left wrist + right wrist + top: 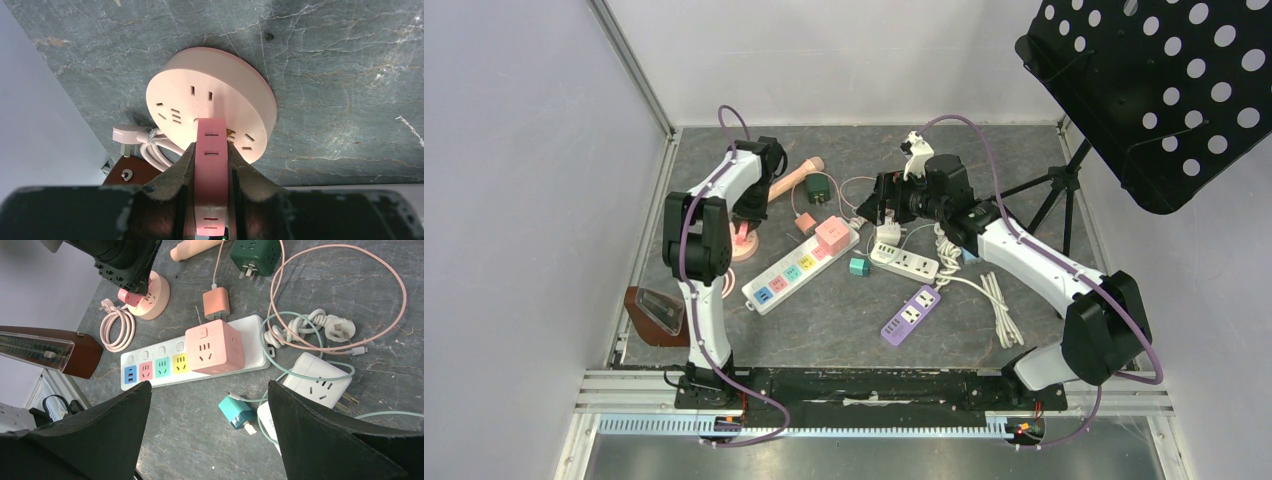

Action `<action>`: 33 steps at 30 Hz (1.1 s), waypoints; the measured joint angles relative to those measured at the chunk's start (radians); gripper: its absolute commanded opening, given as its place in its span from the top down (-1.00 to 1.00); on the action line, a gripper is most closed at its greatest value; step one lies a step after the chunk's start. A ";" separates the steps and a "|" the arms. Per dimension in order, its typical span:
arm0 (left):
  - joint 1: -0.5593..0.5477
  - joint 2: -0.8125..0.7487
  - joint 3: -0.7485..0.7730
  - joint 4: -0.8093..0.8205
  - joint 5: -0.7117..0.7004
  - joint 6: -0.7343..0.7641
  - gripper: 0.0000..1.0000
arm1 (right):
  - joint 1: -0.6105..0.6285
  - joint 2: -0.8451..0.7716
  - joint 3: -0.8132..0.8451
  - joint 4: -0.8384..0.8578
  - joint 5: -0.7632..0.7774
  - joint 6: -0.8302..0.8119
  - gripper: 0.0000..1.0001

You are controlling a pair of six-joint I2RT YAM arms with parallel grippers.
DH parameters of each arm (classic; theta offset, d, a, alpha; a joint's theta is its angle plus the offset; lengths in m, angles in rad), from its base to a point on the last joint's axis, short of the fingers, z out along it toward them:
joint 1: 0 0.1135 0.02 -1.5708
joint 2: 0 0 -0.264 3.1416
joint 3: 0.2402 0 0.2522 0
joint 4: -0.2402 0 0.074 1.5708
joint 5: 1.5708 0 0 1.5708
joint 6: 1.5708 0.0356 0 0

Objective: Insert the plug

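Note:
The plug's brass prong sits only partway in the slots of the hub. Next, my left gripper opens, and my right gripper needs to take the plug (211,170) from the other side.
My left gripper (211,148) is shut on a flat pink plug (211,170). The plug's front end rests against the face of a round pink socket hub (210,95) lying on the dark stone table. Brass prongs show where plug meets hub; how deep they sit is hidden. From above, the left gripper (746,222) points down at the hub (742,245) at the table's left. My right gripper (207,390) hangs open and empty above the middle of the table, over a teal charger (236,411). Seen from above, the right gripper (874,205) is well apart from the hub.
A white strip with coloured sockets (799,270) carries a pink cube adapter (832,233). Nearby lie a white strip (904,262), a purple strip (911,315), a green cube (819,188) and loose cables. A brown metronome (654,315) stands front left, a black music stand (1164,90) right.

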 measured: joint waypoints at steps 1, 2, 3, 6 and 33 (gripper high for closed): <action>-0.001 0.000 -0.001 -0.001 -0.003 -0.010 0.96 | 0.000 0.000 -0.002 0.000 0.000 0.000 -0.76; -0.003 0.000 -0.002 -0.001 -0.007 -0.019 0.96 | 0.000 0.000 -0.003 0.000 0.000 0.000 -0.76; -0.005 0.000 -0.004 0.000 -0.016 -0.033 0.96 | 0.000 0.000 -0.003 0.000 0.000 0.000 -0.77; -0.017 0.000 -0.014 0.003 -0.048 -0.067 0.96 | 0.000 0.000 -0.003 0.004 0.000 0.001 -0.76; -0.108 0.008 -0.066 -0.010 -0.175 -0.145 0.44 | -0.001 -0.061 -0.090 0.072 0.003 0.041 -0.76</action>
